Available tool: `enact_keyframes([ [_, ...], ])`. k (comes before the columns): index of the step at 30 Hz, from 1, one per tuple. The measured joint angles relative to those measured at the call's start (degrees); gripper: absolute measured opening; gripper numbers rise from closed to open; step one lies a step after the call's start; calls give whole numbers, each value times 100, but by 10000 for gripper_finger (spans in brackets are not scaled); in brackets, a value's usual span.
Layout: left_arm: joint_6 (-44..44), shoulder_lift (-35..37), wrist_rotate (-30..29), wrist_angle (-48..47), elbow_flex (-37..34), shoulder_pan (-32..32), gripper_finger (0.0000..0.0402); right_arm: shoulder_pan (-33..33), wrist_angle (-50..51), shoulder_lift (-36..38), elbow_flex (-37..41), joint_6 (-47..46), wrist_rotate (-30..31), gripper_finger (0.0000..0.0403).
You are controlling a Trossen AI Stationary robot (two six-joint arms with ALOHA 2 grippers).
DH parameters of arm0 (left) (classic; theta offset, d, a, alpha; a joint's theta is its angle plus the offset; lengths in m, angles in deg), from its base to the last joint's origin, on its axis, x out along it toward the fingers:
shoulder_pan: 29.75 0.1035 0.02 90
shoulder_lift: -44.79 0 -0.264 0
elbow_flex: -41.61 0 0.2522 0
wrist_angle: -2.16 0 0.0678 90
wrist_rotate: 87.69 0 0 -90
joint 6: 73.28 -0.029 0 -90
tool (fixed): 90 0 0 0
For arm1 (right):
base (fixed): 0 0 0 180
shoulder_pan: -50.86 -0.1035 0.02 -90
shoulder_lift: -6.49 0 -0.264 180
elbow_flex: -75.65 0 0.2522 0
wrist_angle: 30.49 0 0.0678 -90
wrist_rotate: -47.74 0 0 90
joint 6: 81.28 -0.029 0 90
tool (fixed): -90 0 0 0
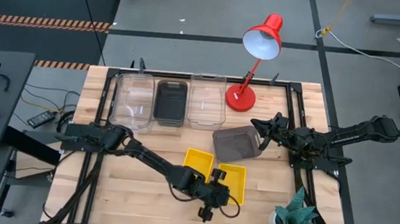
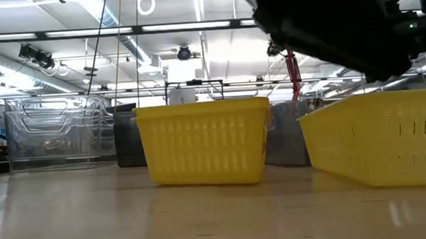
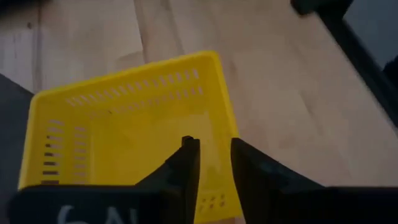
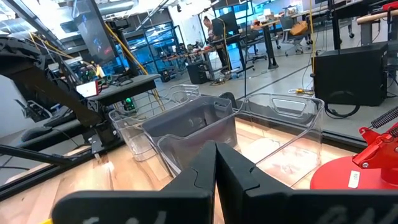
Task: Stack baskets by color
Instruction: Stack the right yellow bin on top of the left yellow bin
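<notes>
The end of my left gripper's outer finger is over the yellow basket's side rim, so next I open wider and grip that side (image 3: 219,158) before lifting.
Two yellow baskets sit at the table's middle front, one (image 1: 198,161) left of the other (image 1: 231,181). My left gripper (image 1: 216,189) is at the right-hand one (image 3: 124,137), open above it and not yet astride its wall. A grey basket (image 1: 237,143) rests on its base behind them. My right gripper (image 1: 260,128) hovers at that basket's right far corner, its fingers (image 4: 216,165) shut on nothing. Along the far edge stand two clear baskets (image 1: 134,99) (image 1: 207,98) with a dark grey one (image 1: 170,100) between them. My left gripper has both fingers still above the yellow basket. Beneath the right finger is a side wall's rim (image 3: 219,124), near the corner closest to the wrist. The fingers slant downward and are still above that wall. The basket's base is on the table.
A red desk lamp (image 1: 252,58) stands at the far right behind the grey basket. A potted plant (image 1: 299,219) sits at the near right corner. Bare wood lies at the near left of the table (image 1: 120,192).
</notes>
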Motion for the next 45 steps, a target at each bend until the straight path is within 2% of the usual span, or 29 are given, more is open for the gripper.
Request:
enact_keyframes([
  [3, 59, -1, 14, 135, 0, -47, 113, 0, 1, 0, -2, 2, 0, 13],
  [10, 204, -165, 34, 263, 2, -102, 199, 0, 2, 0, 0, 1, 0, 13],
  [14, 235, -273, 11, 93, 6, -87, 209, 0, -11, 0, -2, 0, -2, 13],
  [20, 272, -321, 19, -60, -7, -43, 157, 0, 3, 0, -2, 2, -2, 13],
  [28, 14, -314, 217, -93, -7, -42, 25, 0, 4, -4, -2, 0, -1, 13],
  [34, -12, -148, 126, -130, 208, -97, 13, 0, 4, -2, 0, 2, 0, 13],
  [38, 80, -77, -116, -1467, 995, -174, 11, 0, 4, -3, 0, 0, 0, 13],
  [41, 237, -76, -777, -2774, 1659, -317, 11, 0, 4, -6, -2, 0, -1, 13],
  [45, 528, -61, -1431, -3819, 2135, -514, 11, 0, 3, -7, -1, 1, -1, 13],
])
